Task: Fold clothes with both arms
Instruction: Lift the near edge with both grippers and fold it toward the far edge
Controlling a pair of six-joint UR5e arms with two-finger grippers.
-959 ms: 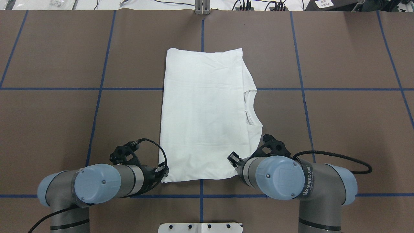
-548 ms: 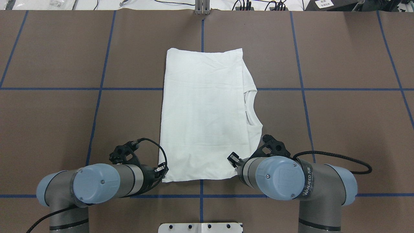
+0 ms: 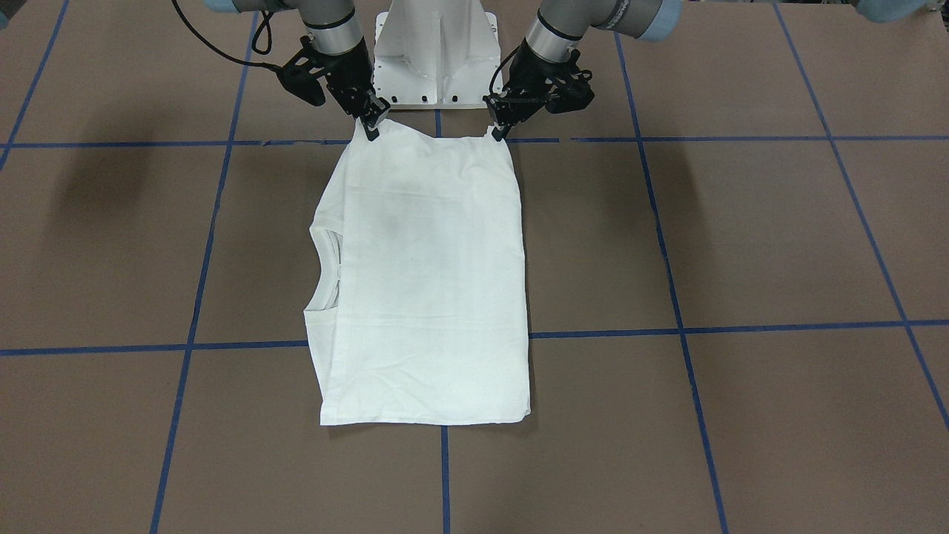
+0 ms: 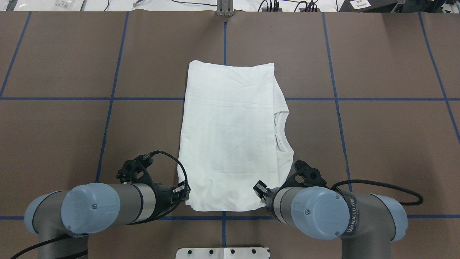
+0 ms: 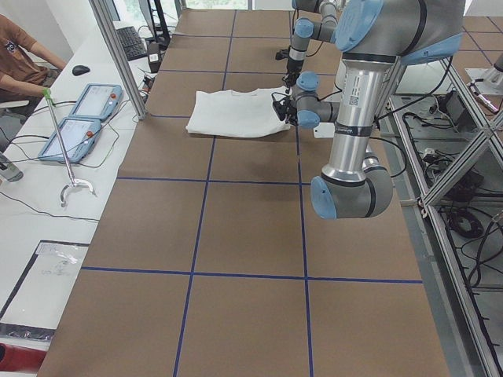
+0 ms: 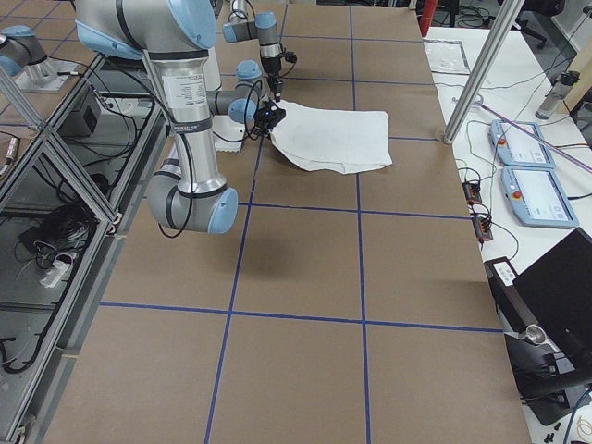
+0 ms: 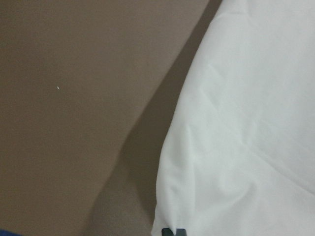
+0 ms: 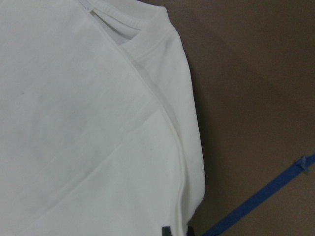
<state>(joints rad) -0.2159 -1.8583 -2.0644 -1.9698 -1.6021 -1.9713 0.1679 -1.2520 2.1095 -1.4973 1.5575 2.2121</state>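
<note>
Next, my left gripper releases the near corner on the white T-shirt's collarless edge (image 3: 514, 307), just past the blue tape line that runs crosswise.
The white T-shirt (image 4: 230, 136) lies folded into a tall rectangle in the middle of the table, its plain side up and no print showing. Its ribbed collar (image 4: 278, 131) is on the right edge, and on the left edge in the front-facing view (image 3: 326, 274). My left gripper (image 4: 185, 196) is shut on the shirt's near left corner. My right gripper (image 4: 260, 194) is shut on the near right corner. In the front-facing view both near corners are pinched and slightly raised at the left gripper (image 3: 495, 135) and the right gripper (image 3: 371, 132). The wrist views show cloth at the fingertips (image 7: 173, 231) (image 8: 176, 230).
The brown table (image 4: 377, 144) carries a grid of blue tape lines (image 4: 336, 99). The white pedestal base (image 3: 436, 52) stands just behind the shirt's near edge. Cables and a metal post (image 4: 224, 9) are at the far edge. Tablets (image 5: 78, 118) lie on the side bench.
Both arms have drawn back toward the base, and the whole shirt has slid a little toward the robot with them. Both grippers stay shut on the near corners.
</note>
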